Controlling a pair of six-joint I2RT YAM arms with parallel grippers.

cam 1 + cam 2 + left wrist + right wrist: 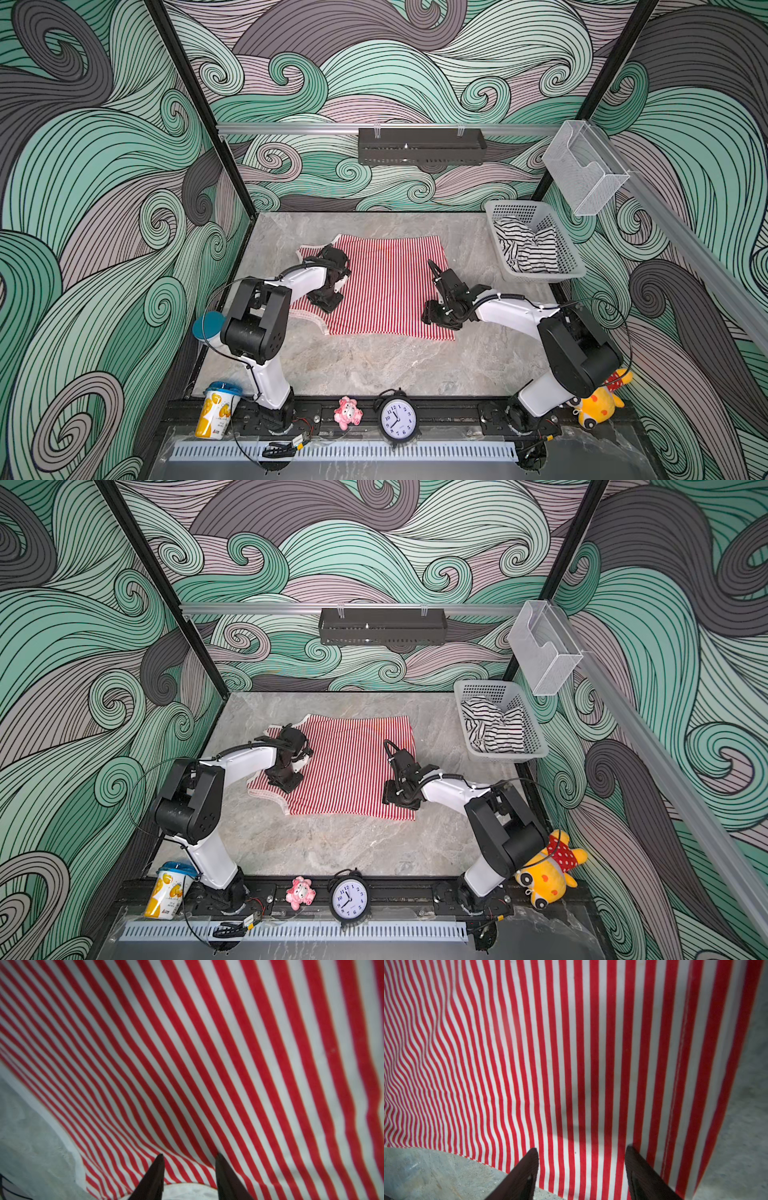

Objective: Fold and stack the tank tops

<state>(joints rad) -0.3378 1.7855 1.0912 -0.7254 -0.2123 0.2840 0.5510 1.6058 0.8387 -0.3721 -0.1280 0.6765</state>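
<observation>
The red-and-white striped tank top has a near hem corner (453, 338) (691, 1196) where the hem meets the front edge, and my right gripper will close on it next.
The red-and-white striped tank top (386, 286) (353, 762) lies spread flat mid-table, shoulder straps to the left and hem to the right. My left gripper (327, 305) (288, 784) (189, 1156) points down on its strap end, open, fingertips (160, 1159) pressing the cloth just past a white-trimmed edge. Open as well, my right gripper (436, 321) (399, 800) (581, 1148) has its fingertips (534, 1153) on the cloth near the front edge, close to the hem. The black-and-white striped tank top (525, 249) (492, 727) lies crumpled in the white basket (570, 257) (535, 737).
The basket stands at the table's back right corner. A clock (397, 419), a pink toy (348, 412), a yellow cup (218, 409) and a yellow plush (600, 401) line the front rail. A black shelf (422, 145) and a clear box (584, 166) hang on the walls.
</observation>
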